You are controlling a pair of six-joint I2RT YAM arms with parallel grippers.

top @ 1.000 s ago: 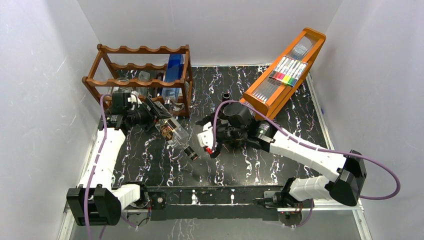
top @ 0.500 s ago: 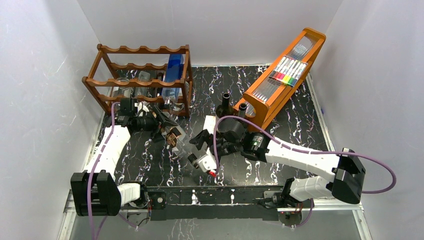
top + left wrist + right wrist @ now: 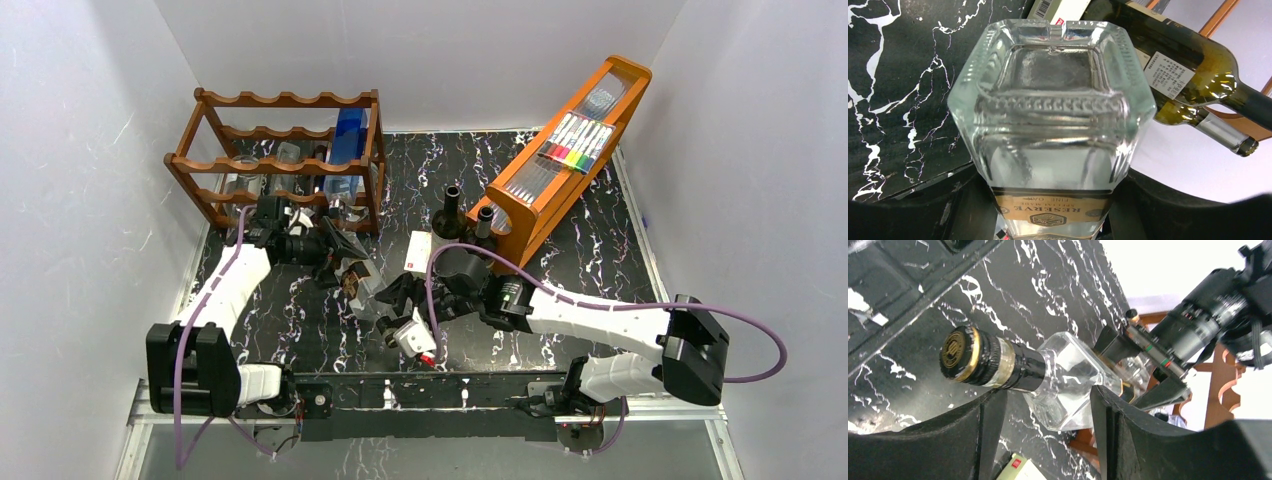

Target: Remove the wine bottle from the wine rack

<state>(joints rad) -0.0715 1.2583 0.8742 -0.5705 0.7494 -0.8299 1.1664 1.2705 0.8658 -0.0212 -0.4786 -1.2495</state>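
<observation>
The wine bottle is tilting with my left gripper on its lower body, so next my right gripper grabs its black neck [image 3: 1029,369] and sets it upright.
The wine bottle [image 3: 1053,100] is a clear square glass bottle with a gold label and a black neck. It hangs tilted above the marble table, in front of the dark wooden wine rack [image 3: 280,160]. My left gripper [image 3: 1053,212] is shut on its lower body, and its black fingers [image 3: 1153,210] press both sides. In the top view the left gripper [image 3: 338,262] sits just off the rack's right front corner. My right gripper [image 3: 1048,397] straddles the bottle's shoulder [image 3: 1068,380] near the gold cap [image 3: 959,354]. Its jaws stand apart, with gaps on both sides. From above, the right gripper [image 3: 393,312] is at the bottle's neck end.
Two dark green bottles [image 3: 452,208] stand upright mid-table beside a white box [image 3: 420,250]. The slanted orange tray stand [image 3: 570,150] with coloured markers leans at the back right. A blue box [image 3: 350,135] and other glass items sit in the rack. The front rail [image 3: 420,392] runs along the near edge.
My left arm has carried the bottle away from the rack, to the right and nearer. My right gripper has moved down-left to the bottle's neck end, and its jaws have narrowed around it.
</observation>
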